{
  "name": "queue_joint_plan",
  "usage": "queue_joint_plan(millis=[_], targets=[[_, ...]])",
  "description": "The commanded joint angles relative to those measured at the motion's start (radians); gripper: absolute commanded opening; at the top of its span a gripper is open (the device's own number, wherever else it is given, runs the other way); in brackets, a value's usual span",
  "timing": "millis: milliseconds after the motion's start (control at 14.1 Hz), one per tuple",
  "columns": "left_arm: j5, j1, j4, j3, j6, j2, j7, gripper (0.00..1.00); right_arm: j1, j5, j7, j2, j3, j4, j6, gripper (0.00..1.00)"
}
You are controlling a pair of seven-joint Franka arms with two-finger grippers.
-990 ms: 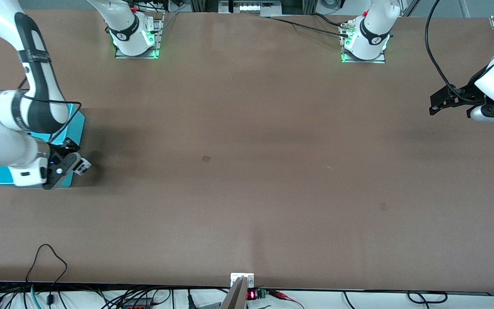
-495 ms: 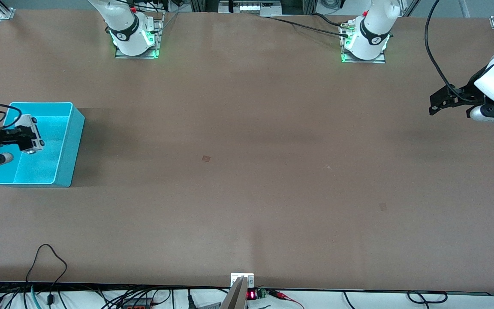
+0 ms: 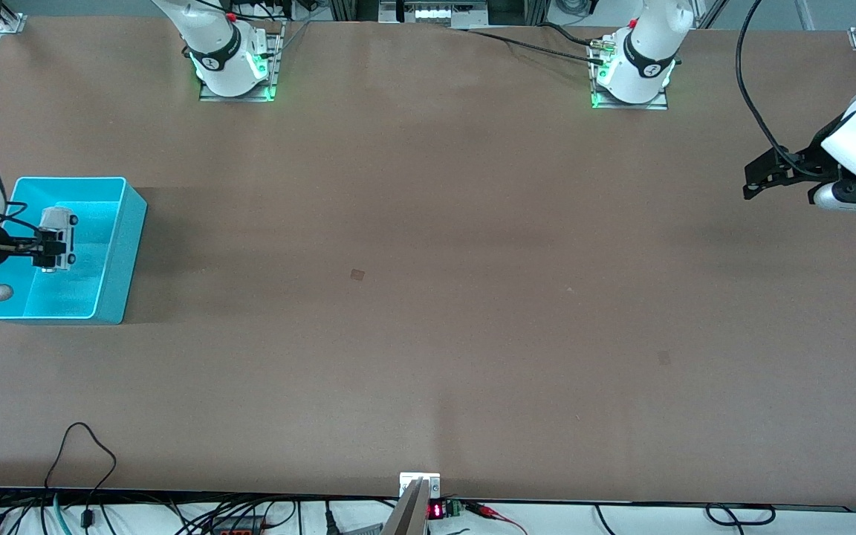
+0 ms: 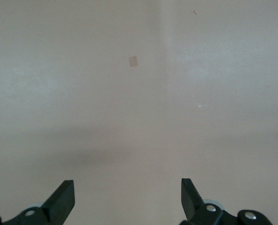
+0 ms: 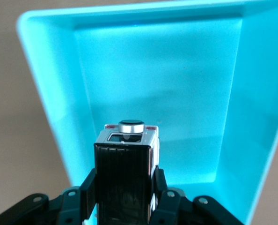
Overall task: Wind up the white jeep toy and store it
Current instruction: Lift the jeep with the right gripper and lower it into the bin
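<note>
I need to use my right gripper to put the white jeep toy down on the turquoise bin's bottom, toward the table's back edge (image 3: 91,232) (image 5: 150,153).
My right gripper (image 3: 45,250) is shut on the white jeep toy (image 3: 58,236) and holds it over the inside of the turquoise bin (image 3: 120,245) at the right arm's end of the table. In the right wrist view the jeep (image 5: 126,161) shows its black roof panel between the fingers (image 5: 88,187), above the bin's floor (image 5: 186,98). My left gripper (image 3: 759,178) is open and empty, up in the air at the left arm's end of the table. Its fingertips (image 4: 64,197) stand wide apart over bare table.
The brown table (image 3: 428,297) carries only the bin. Cables and a small clamp (image 3: 419,490) lie along the table's front edge. The two arm bases (image 3: 231,67) stand along the back edge.
My right arm has swung from beside the bin's front corner to over its inside, carrying the jeep with it and lowering slightly. The left arm has not moved.
</note>
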State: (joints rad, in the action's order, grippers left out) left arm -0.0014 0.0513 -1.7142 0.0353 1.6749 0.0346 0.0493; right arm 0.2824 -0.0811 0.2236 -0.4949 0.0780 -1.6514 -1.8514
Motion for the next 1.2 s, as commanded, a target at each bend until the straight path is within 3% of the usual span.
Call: queue_joint_plan(millis=[0,354,566,778,1061,1132], targets=[[-0.011,-0.01,0.016,-0.009,-0.02,0.001,0.001,1.0,0.04,0.006,-0.036,0.035,-0.004,-0.111,-0.107,0.0],[-0.011,-0.01,0.016,-0.009,-0.02,0.001,0.001,1.0,0.081,0.003,0.005,0.11,-0.006,-0.342,-0.337,0.0],[-0.011,-0.01,0.016,-0.009,-0.02,-0.001,0.001,1.0,0.084,0.004,0.064,0.11,-0.006,-0.39,-0.387,0.0],[-0.009,-0.01,0.016,-0.009,-0.02,0.001,0.001,1.0,0.107,0.004,0.126,0.13,-0.006,-0.497,-0.524,0.0],[-0.011,-0.01,0.016,-0.009,-0.02,0.001,0.001,1.0,0.124,0.004,0.166,0.121,-0.006,-0.504,-0.552,0.0],[-0.011,-0.01,0.016,-0.009,-0.02,0.001,0.001,1.0,0.124,0.004,0.171,0.119,-0.006,-0.501,-0.549,0.05]])
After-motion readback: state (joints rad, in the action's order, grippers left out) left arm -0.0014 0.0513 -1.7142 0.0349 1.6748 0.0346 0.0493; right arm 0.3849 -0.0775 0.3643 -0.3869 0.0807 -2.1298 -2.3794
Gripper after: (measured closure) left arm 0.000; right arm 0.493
